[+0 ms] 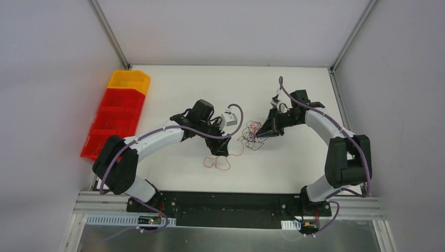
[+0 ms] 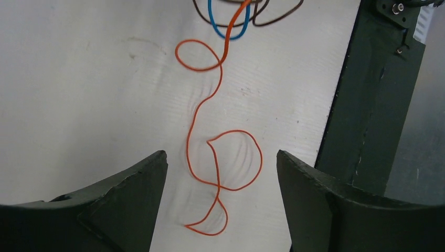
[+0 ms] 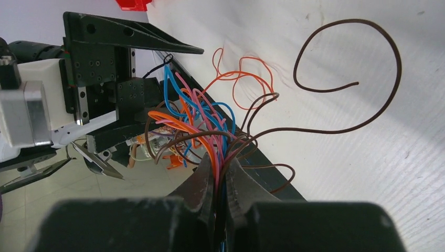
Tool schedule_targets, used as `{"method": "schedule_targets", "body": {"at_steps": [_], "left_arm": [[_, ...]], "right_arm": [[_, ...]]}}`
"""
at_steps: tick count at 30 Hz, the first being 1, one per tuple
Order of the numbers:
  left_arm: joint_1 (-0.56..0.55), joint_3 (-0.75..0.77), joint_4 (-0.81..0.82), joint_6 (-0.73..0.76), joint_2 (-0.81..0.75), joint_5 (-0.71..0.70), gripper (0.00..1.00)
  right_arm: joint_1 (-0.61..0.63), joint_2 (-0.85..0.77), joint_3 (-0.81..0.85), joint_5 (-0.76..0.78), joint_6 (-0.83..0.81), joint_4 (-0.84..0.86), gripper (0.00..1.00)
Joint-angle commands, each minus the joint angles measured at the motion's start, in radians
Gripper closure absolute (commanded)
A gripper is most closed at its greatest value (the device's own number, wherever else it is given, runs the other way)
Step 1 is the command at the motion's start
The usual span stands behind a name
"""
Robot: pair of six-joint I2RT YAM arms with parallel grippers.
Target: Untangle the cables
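The orange wire's loose end lies in slack loops below my left gripper. Next, I move over and grab the orange wire point(image 2: 229, 34) near the tangle.
The cables form a small tangle point(image 1: 254, 131) of orange, blue, pink and brown wires at the table's middle. My right gripper point(image 1: 266, 130) is shut on this bundle; in the right wrist view the wires point(image 3: 199, 121) fan out from between its closed jaws point(image 3: 221, 164). A long brown wire point(image 3: 391, 52) curls off over the table. One orange wire point(image 1: 218, 163) trails from the tangle toward the front. My left gripper point(image 1: 219, 147) hovers over it, open and empty. In the left wrist view this wire point(image 2: 189, 142) lies between the spread jaws point(image 2: 221, 160), untouched.
Red bins point(image 1: 113, 123) and a yellow bin point(image 1: 129, 81) stand at the table's left edge. The table's black front rail point(image 2: 367, 105) runs in front of my left gripper. Blue point(image 2: 228, 31) and brown point(image 2: 278, 18) loops lie beyond the orange wire.
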Motion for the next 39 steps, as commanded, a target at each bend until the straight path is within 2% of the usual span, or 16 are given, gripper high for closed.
{"method": "schedule_targets", "body": {"at_steps": [1,5,9,14,23,28,30,32,33,35,36,39], "left_arm": [[-0.045,0.091,0.050,0.196,0.021,0.006,0.29],[-0.102,0.091,0.070,0.321,0.022,-0.014,0.42],[-0.114,0.077,0.130,0.327,0.040,-0.055,0.47],[-0.122,0.062,0.158,0.355,0.046,-0.065,0.58],[-0.155,0.082,0.203,0.362,0.067,-0.071,0.59],[-0.157,0.092,0.183,0.361,0.069,-0.083,0.79],[-0.158,0.083,0.164,0.370,0.052,-0.088,0.84],[-0.158,0.065,0.158,0.373,0.029,-0.086,0.82],[-0.157,0.059,0.158,0.371,0.019,-0.083,0.78],[-0.158,0.051,0.157,0.360,0.007,-0.079,0.61],[-0.160,0.049,0.156,0.360,0.006,-0.080,0.57],[-0.165,0.056,0.159,0.366,0.016,-0.087,0.53]], "right_arm": [[0.027,-0.076,0.000,-0.016,-0.042,-0.039,1.00],[0.044,-0.091,0.004,-0.015,-0.053,-0.053,1.00],[0.055,-0.101,0.008,-0.023,-0.059,-0.063,1.00],[0.063,-0.115,0.010,-0.031,-0.059,-0.076,1.00],[0.067,-0.109,0.016,-0.028,-0.058,-0.076,1.00],[0.068,-0.112,0.015,-0.020,-0.058,-0.077,1.00],[0.066,-0.115,0.013,-0.015,-0.060,-0.077,1.00],[0.066,-0.115,0.013,-0.013,-0.057,-0.075,1.00],[0.066,-0.114,0.014,-0.012,-0.054,-0.072,1.00],[0.066,-0.109,0.018,-0.016,-0.047,-0.066,1.00],[0.066,-0.107,0.020,-0.018,-0.044,-0.067,1.00],[0.066,-0.103,0.027,-0.024,-0.038,-0.065,1.00]]}}
